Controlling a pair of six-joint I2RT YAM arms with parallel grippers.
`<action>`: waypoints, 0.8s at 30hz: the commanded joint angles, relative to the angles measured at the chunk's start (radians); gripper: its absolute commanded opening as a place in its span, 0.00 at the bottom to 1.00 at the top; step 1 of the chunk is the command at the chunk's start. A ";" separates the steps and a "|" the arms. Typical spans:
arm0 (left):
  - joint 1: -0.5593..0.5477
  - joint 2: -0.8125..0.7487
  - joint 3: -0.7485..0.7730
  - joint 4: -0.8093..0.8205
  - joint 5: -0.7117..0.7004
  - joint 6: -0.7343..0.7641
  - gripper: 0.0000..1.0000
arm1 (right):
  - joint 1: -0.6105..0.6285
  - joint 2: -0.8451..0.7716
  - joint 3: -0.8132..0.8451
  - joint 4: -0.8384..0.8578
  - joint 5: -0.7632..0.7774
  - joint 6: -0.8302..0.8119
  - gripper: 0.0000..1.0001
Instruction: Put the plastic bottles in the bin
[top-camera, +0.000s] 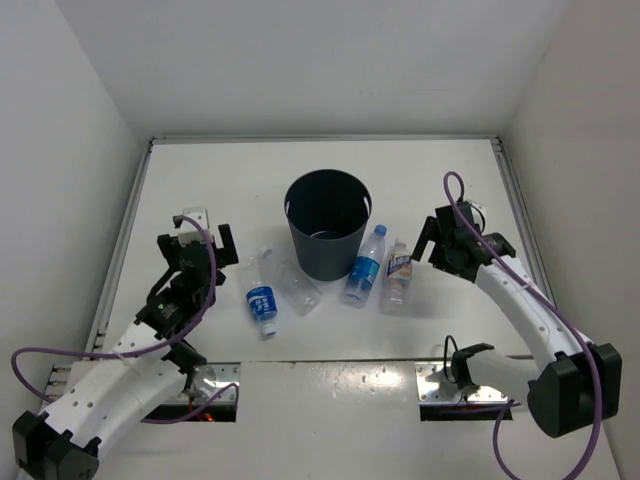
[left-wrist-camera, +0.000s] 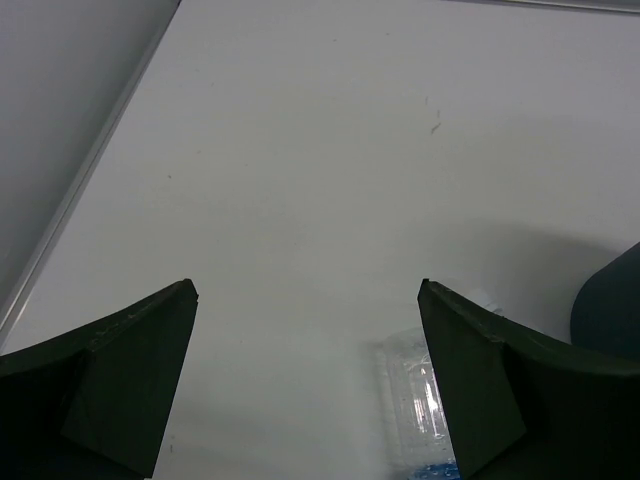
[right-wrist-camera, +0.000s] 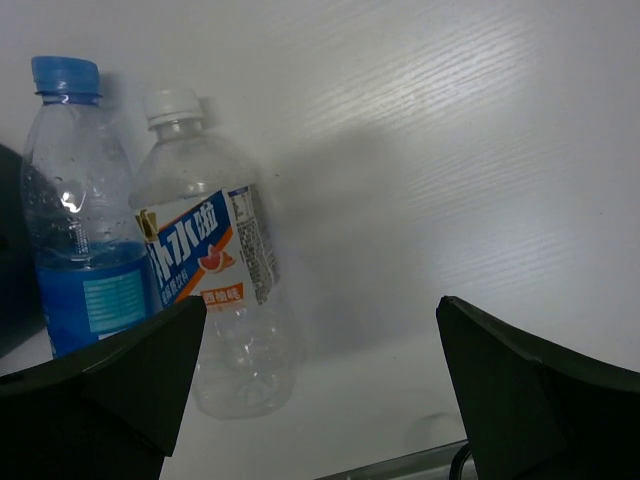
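My left gripper should close on the label's far edge (top-camera: 258, 290) (left-wrist-camera: 434, 468) on the bottle with the blue label, which lies next to the bottle that has a plain body and is unlabelled.
The dark bin (top-camera: 327, 225) stands mid-table. A blue-label bottle (top-camera: 262, 300) and an unlabelled bottle (top-camera: 298, 287) lie to its front left. Another blue-label bottle (top-camera: 365, 266) and a white-blue-label bottle (top-camera: 399, 275) sit at its front right, caps towards the far side. My left gripper (top-camera: 208, 232) is open and empty, left of the left pair. Its wrist view (left-wrist-camera: 305, 288) shows a clear bottle (left-wrist-camera: 415, 400) by the right finger and the bin (left-wrist-camera: 610, 310). My right gripper (top-camera: 432, 238) is open and empty, right of the white-blue bottle. Its wrist view (right-wrist-camera: 320, 302) shows both right-hand bottles (right-wrist-camera: 80, 240) (right-wrist-camera: 210, 270).
White walls close the table (top-camera: 250, 180) on the left, right and far sides. Two metal plates with slots (top-camera: 455, 385) lie at the near edge by the arm bases. Purple cables loop along both arms.
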 joint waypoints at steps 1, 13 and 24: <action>-0.007 -0.016 -0.010 0.037 -0.014 -0.002 0.99 | 0.033 -0.040 -0.004 -0.020 0.045 0.045 1.00; -0.007 -0.052 -0.030 0.037 0.053 0.030 0.99 | 0.013 -0.060 0.018 -0.077 -0.048 0.041 1.00; -0.007 -0.052 -0.059 0.070 0.257 0.077 0.99 | 0.076 -0.142 0.100 -0.101 -0.209 -0.016 1.00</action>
